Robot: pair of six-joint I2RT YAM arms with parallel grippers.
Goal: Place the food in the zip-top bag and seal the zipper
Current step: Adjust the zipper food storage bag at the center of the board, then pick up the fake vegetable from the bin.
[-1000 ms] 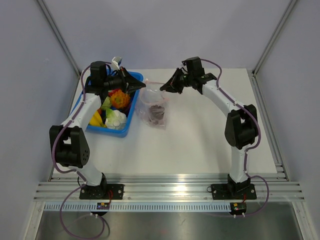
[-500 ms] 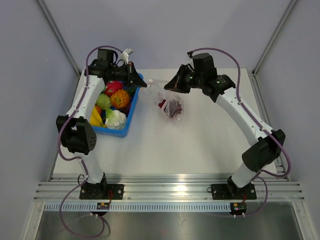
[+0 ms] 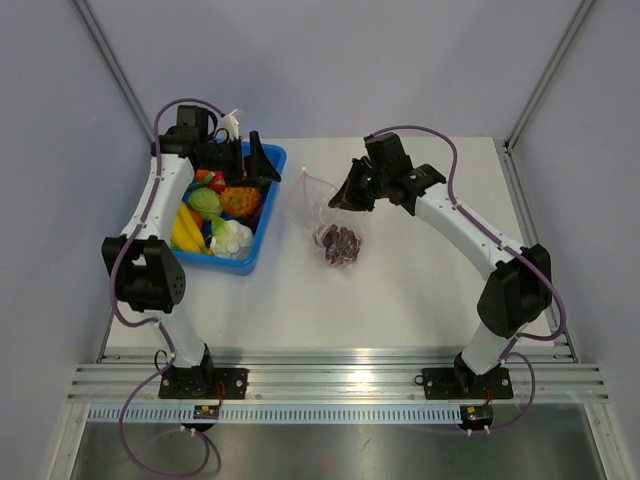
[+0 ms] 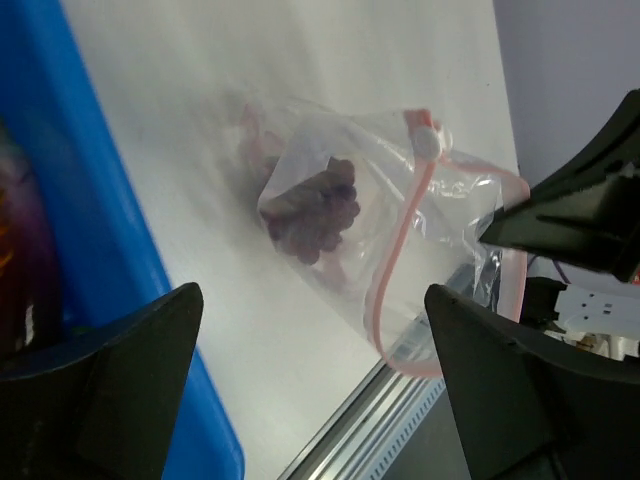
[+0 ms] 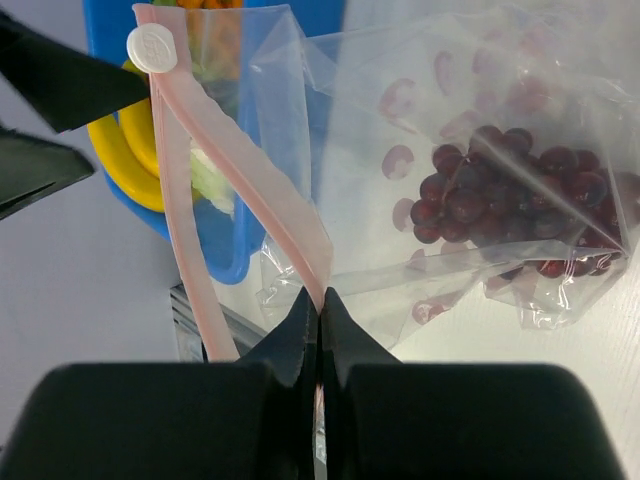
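I should next close my left gripper around the middle of the cauliflower [image 3: 230, 239], beside the bananas at the blue tray's near end.
The zip-top bag [image 3: 333, 225] hangs over the table with purple grapes [image 3: 340, 243] at its bottom. My right gripper [image 3: 347, 190] is shut on the pink zipper [image 5: 300, 240] at the bag's rim, and the white slider [image 5: 152, 46] sits at the strip's far end. The grapes [image 5: 500, 200] show through the clear plastic. My left gripper [image 3: 262, 165] stands open over the tray's right edge, left of the bag and apart from it; its fingers [image 4: 100, 390] frame the bag [image 4: 350, 200] and its zipper [image 4: 395, 260]. More food fills the tray: orange [image 3: 240, 200], green apple [image 3: 205, 203], cabbage [image 3: 232, 238], bananas [image 3: 187, 230].
The blue tray [image 3: 258, 240] lies at the left of the white table, close beside the bag. Metal rails [image 3: 330, 375] run along the near edge. Slanted frame posts [image 3: 115, 70] rise at the back corners.
My left gripper has opened and drawn back toward the tray. The right gripper has shifted slightly toward the front, and the bag with the grapes now hangs from it alone.
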